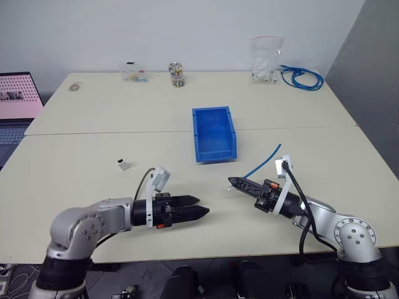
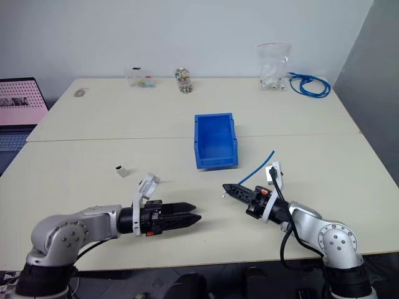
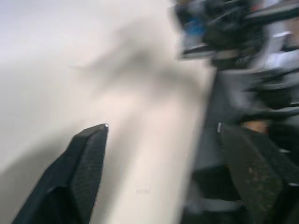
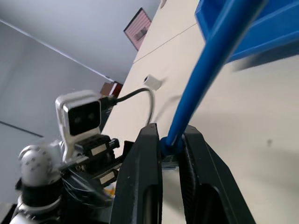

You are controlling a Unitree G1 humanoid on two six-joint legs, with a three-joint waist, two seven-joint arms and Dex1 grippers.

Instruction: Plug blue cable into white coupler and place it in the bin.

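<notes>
The robot's left gripper should next go to the white coupler and close on the coupler's opposite sides point(image 1: 124, 166), because the coupler's socket must stay open for the blue cable.
My right gripper point(image 1: 232, 182) is shut on the blue cable point(image 1: 265, 157), which rises from between its fingers toward the back right, to the right of the bin. The right wrist view shows the cable point(image 4: 210, 60) pinched between the two fingers point(image 4: 140, 186). Facing it a short way off, my left gripper point(image 1: 202, 207) hovers just above the table, open and holding nothing; its fingers point(image 3: 86, 163) stand wide apart. The white coupler point(image 1: 123, 164) lies alone on the table, left of and beyond the left gripper. The bright blue bin point(image 1: 217, 154) stands open-topped at the table's middle, beyond both grippers.
Along the far edge stand a clear bag of white parts point(image 1: 266, 59), a coiled blue cable bundle point(image 1: 302, 78), a jar of coloured beads point(image 1: 176, 75) and a small clear box point(image 1: 134, 73). A laptop point(image 1: 15, 99) sits off the table's left side.
</notes>
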